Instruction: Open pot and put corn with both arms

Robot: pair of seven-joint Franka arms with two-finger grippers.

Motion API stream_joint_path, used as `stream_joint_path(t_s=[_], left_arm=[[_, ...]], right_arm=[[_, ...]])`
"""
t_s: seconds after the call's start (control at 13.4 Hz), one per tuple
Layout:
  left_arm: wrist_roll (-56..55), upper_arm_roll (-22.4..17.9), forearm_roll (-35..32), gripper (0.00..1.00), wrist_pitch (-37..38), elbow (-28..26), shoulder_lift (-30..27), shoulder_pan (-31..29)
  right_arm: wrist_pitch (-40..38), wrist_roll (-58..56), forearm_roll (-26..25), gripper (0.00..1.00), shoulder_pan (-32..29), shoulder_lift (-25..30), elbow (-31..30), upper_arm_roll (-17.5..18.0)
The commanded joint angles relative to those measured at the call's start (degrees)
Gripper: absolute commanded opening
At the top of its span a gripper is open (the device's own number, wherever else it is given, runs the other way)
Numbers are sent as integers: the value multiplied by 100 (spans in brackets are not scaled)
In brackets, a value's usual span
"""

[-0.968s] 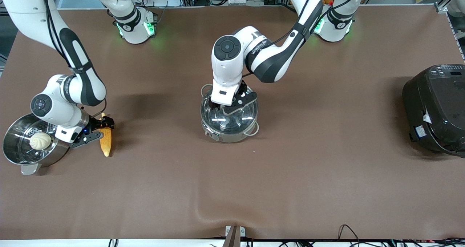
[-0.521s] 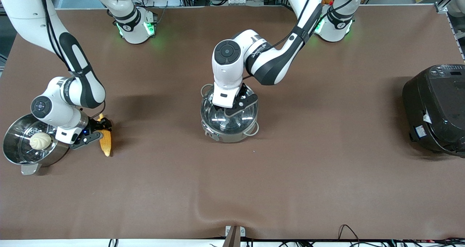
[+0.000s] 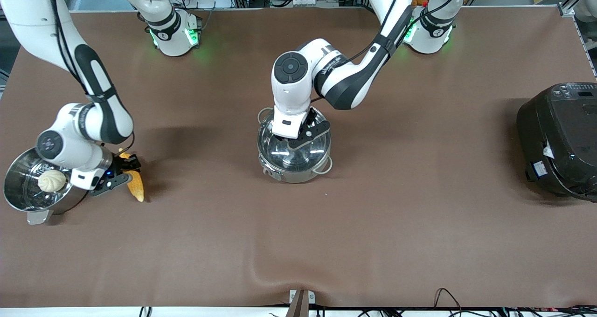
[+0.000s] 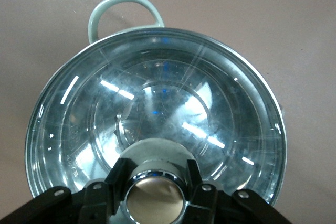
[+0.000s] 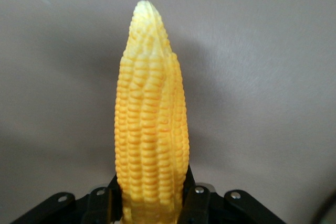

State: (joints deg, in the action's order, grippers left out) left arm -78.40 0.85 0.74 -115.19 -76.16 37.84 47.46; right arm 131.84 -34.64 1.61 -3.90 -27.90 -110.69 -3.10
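I need to use my left gripper to set the glass lid down and let go of it on the cloth halfway (image 3: 430, 160) between the steel pot and the rice cooker.
The steel pot (image 3: 294, 168) stands mid-table with its glass lid (image 4: 157, 103) on it. My left gripper (image 3: 295, 139) is down on the lid, and in the left wrist view (image 4: 156, 190) its fingers are shut on the tan knob (image 4: 156, 200). One pale loop handle (image 4: 123, 11) shows at the rim. My right gripper (image 3: 122, 169) is shut on the thick end of the yellow corn (image 3: 135, 186), beside the steamer pot. In the right wrist view the corn (image 5: 152, 119) sticks out from the gripper (image 5: 152, 200), tapered tip forward, just over the brown cloth.
A steel pot with a perforated insert (image 3: 16, 196) and a white bun (image 3: 52, 180) sits at the right arm's end, touching distance from my right wrist. A black rice cooker (image 3: 559, 140) stands at the left arm's end.
My right gripper has shifted slightly toward the steamer pot with the corn, which has tilted and lowered a little. My left gripper has settled on the lid knob; the lid stays on.
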Motion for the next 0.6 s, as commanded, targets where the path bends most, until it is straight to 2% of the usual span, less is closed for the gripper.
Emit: stream_joint_path(t_s=[0.0, 0.15, 0.3, 0.37, 0.52], left_arm=[[-61, -32, -4, 0, 197, 128, -48, 105], [26, -50, -92, 0, 530, 119, -311, 62], [499, -93, -83, 0, 891, 93, -732, -61], [789, -85, -83, 0, 1101, 67, -978, -297], [1561, -85, -92, 0, 1497, -38, -1435, -789]], right_arm=[[-1489, 683, 94, 22, 292, 162, 967, 20], [-2064, 1177, 111, 20, 609, 153, 1478, 20], [-2119, 1817, 609, 19, 829, 249, 1559, 81], [-2110, 2116, 943, 19, 969, 293, 1568, 90], [-2127, 2792, 1078, 19, 1338, 293, 1734, 90]])
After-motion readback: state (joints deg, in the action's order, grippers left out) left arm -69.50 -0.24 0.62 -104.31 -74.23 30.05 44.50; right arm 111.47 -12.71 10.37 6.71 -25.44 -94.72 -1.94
